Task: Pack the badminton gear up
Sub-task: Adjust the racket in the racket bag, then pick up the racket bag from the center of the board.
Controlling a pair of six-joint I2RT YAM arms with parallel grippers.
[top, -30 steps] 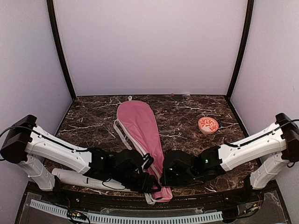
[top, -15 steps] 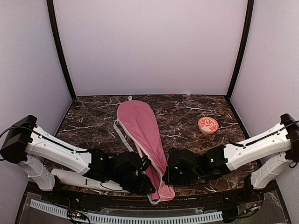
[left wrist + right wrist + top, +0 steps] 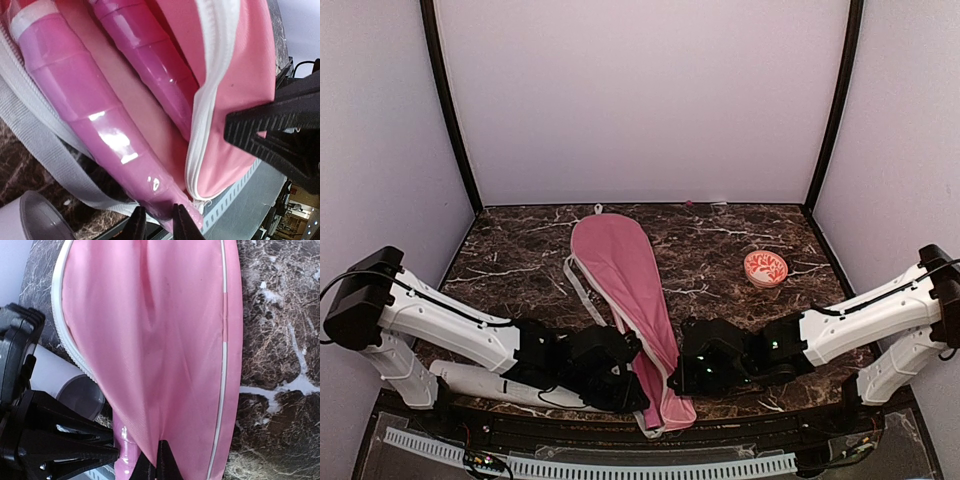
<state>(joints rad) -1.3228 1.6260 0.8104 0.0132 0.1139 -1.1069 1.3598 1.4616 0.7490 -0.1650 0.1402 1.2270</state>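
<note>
The robot's right gripper pinches the bag's upper fabric back from the rim of the bag's opening, so it should open and grab the bag's white zip edge (image 3: pixel 192 162) next to the handles.
The long pink bag (image 3: pixel 620 275) lies on the marble table, narrow end toward me. Its zip is open in the left wrist view (image 3: pixel 235 75), where two pink racket handles (image 3: pixel 85 100) lie inside. The racket frames are hidden in the bag. My left gripper (image 3: pixel 632 385) (image 3: pixel 159 222) is shut on the butt end of one handle. My right gripper (image 3: pixel 682 372) (image 3: pixel 152 462) is shut on the bag's upper fabric (image 3: pixel 165 340) at the narrow end. The white tube (image 3: pixel 480 385) lies on its side at the near left, its open mouth (image 3: pixel 82 397) beside the bag. No shuttlecocks show.
A small round red-patterned dish (image 3: pixel 765 268) sits at the right of the table. The bag's grey strap (image 3: pixel 578 285) trails along its left side. Purple walls close in the table on three sides. A slotted rail (image 3: pixel 620 468) runs along the near edge.
The bag's narrow end has shifted a little right and toward the near edge. My right gripper has moved slightly with it and kept its hold.
</note>
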